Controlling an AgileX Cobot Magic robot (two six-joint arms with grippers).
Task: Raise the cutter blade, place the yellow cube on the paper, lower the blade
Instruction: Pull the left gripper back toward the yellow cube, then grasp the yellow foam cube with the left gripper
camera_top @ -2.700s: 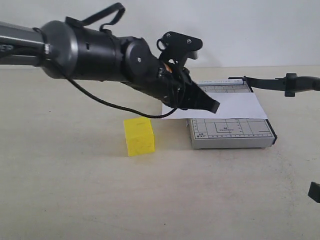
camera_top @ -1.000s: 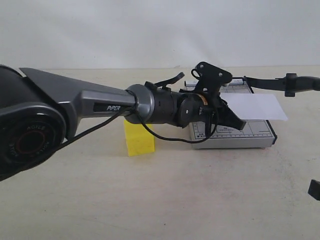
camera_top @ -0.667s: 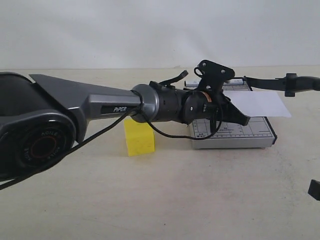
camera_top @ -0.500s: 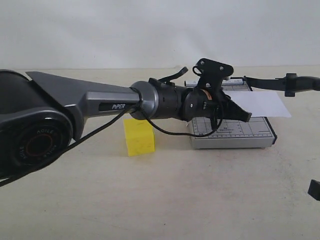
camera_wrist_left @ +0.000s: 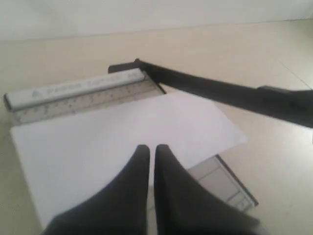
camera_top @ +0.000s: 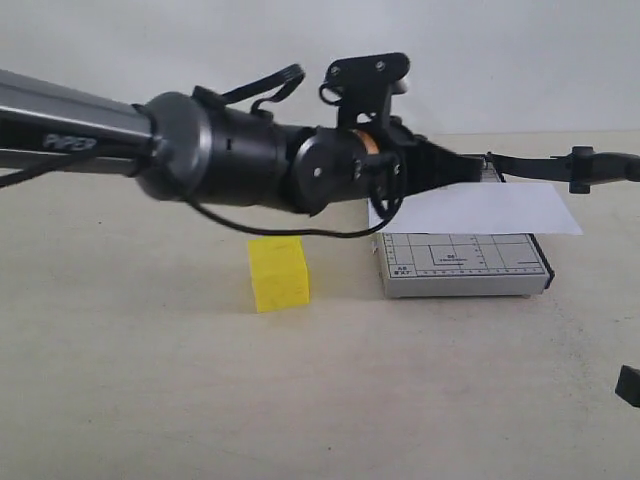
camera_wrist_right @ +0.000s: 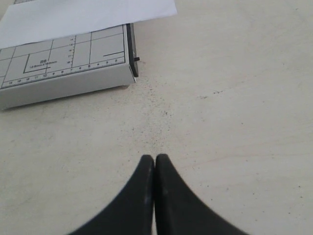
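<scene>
I need to next move my left gripper to the yellow cube beside the grey cutter board and close it around the cube's opposite sides (camera_top: 279,275).
The yellow cube (camera_top: 278,273) sits on the table, left of the grey cutter board (camera_top: 465,266). The white paper (camera_top: 480,209) lies across the board and overhangs its right side. The cutter blade (camera_top: 535,166) stands raised above the board's far edge, its handle (camera_top: 598,166) out to the right. My left gripper (camera_top: 462,168) hovers over the paper, shut with nothing between its fingers. The left wrist view shows that gripper (camera_wrist_left: 148,147) above the paper (camera_wrist_left: 122,129), with the blade (camera_wrist_left: 220,91) beyond it. My right gripper (camera_wrist_right: 155,157) is shut over bare table near the board (camera_wrist_right: 63,66).
The board's ruler bar (camera_wrist_left: 78,90) runs along its far edge. Only a black tip of the right gripper (camera_top: 628,385) shows at the right edge of the exterior view. The left arm (camera_top: 230,165) spans the scene above the cube.
The paper has slid to the right across the board. Over the last half second the left arm has risen, lifting its gripper from low over the board to higher above the paper.
</scene>
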